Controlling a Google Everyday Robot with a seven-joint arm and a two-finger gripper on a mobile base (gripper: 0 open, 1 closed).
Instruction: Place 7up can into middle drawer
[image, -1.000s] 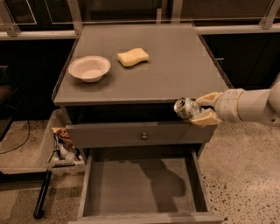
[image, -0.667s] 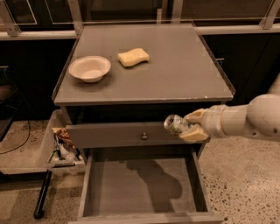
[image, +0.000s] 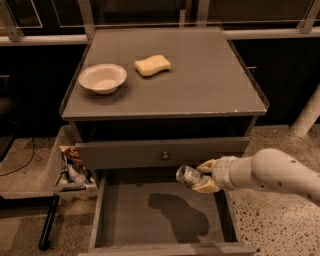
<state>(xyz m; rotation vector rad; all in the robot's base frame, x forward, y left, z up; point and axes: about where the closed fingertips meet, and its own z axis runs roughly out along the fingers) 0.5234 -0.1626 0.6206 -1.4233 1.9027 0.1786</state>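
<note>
Next, I should lower the 7up can in my gripper toward the dark shadow on the middle drawer's grey bottom (image: 180, 205); it's too early to release it.
The 7up can (image: 187, 176) is a small silvery can lying on its side in my gripper (image: 204, 176), shiny top toward the left. The gripper is shut on it, with the white arm reaching in from the right. It holds the can in the air above the back right part of the middle drawer (image: 160, 216), which is pulled open below. The can's shadow falls on the drawer's grey floor. The can is just below the closed drawer front with the round knob (image: 165, 155).
On the cabinet top (image: 200, 85) stand a white bowl (image: 102, 78) and a yellow sponge (image: 152, 65). A clear bin with wrappers (image: 72, 167) sits on the floor at the left. A white pole (image: 307, 117) stands at the right.
The gripper with the can has moved down and to the left, from beside the cabinet top's right front edge to over the open drawer.
</note>
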